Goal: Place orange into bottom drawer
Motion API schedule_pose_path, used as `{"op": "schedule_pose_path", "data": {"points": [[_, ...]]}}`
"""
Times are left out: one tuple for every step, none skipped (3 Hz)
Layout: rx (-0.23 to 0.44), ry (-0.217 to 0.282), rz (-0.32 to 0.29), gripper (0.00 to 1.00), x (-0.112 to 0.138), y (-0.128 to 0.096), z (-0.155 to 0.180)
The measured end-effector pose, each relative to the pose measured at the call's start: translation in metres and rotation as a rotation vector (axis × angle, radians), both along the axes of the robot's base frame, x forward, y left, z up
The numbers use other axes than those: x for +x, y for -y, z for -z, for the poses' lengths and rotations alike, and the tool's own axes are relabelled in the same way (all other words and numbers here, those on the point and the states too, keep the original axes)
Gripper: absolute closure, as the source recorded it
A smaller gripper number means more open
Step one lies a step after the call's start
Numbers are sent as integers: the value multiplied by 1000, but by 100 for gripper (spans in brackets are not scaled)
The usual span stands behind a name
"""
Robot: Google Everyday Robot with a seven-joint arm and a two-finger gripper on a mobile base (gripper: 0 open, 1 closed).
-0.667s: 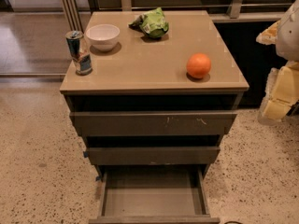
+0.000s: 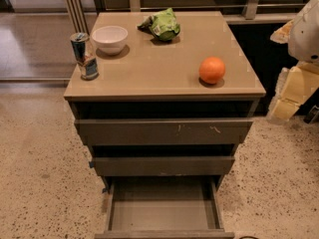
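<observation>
I need to move my gripper to the orange on the cabinet top next and close it around the orange's side (image 2: 218, 70) that faces away from the drink can.
The orange (image 2: 212, 69) sits on the cabinet top (image 2: 159, 63), near its right front corner. The bottom drawer (image 2: 163, 215) is pulled out below the other two, and its bare grey floor holds nothing. My gripper (image 2: 291, 96) shows as cream and white parts at the right edge of the view, beside the cabinet and to the right of the orange, apart from it. It holds nothing that I can see.
On the cabinet top stand a white bowl (image 2: 110, 38) and a drink can (image 2: 84, 55) at the left, and a green snack bag (image 2: 163, 24) at the back. The scratched top drawer (image 2: 164, 131) and the middle drawer (image 2: 163, 165) stick out slightly. Speckled floor surrounds the cabinet.
</observation>
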State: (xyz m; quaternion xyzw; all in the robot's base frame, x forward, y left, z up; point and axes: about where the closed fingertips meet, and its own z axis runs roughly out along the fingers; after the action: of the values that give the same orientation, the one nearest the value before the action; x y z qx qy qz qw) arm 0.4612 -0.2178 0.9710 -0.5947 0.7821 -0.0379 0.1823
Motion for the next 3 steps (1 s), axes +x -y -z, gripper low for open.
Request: {"op": "schedule_pose_path", "data": {"points": [[55,62,36,0,49,1,8],[118,123,59,0,103,-4,13],[225,157,75,0,151,-13,23]]}}
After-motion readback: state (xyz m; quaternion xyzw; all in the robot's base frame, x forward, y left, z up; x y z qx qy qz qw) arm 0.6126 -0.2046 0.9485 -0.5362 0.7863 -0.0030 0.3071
